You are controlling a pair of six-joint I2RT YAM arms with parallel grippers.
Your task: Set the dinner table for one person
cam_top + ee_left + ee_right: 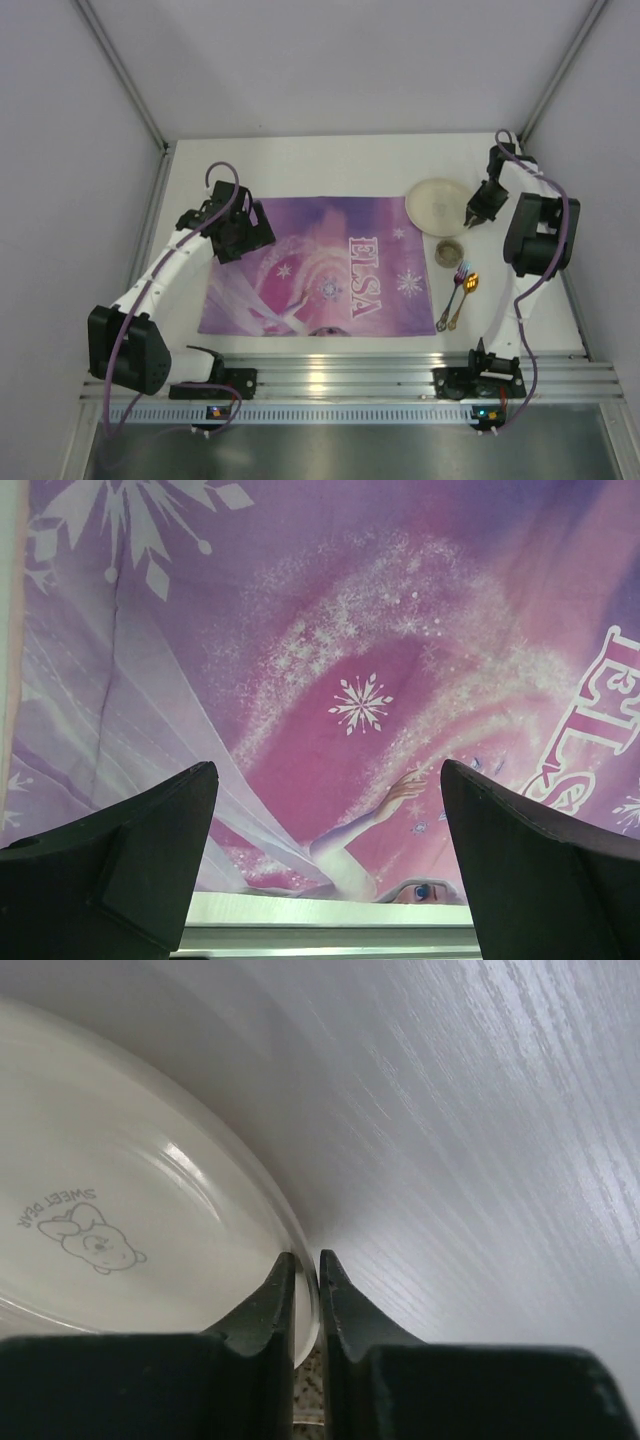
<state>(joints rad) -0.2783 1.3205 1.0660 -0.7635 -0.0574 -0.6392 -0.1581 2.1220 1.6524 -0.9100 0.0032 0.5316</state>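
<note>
My right gripper is going to release the cream plate on the middle of the purple placemat [312,270], next to the ELSA letters.
The white dinner table [320,165] carries a purple ELSA placemat [320,265] in the middle. A cream plate [436,205] with a small bear print sits right of the mat. My right gripper [470,217] is shut on the plate's rim [305,1295], one finger inside and one outside. A small speckled bowl [451,251] lies just in front of the plate. A fork [452,292] and a gold spoon [464,298] lie at the mat's right edge. My left gripper [248,236] is open and empty, high over the mat's left part [330,680].
The ribbed silver rail [330,375] runs along the near edge, and it shows below the mat in the left wrist view [330,920]. Grey walls enclose the table on three sides. The arm bases stand on the rail.
</note>
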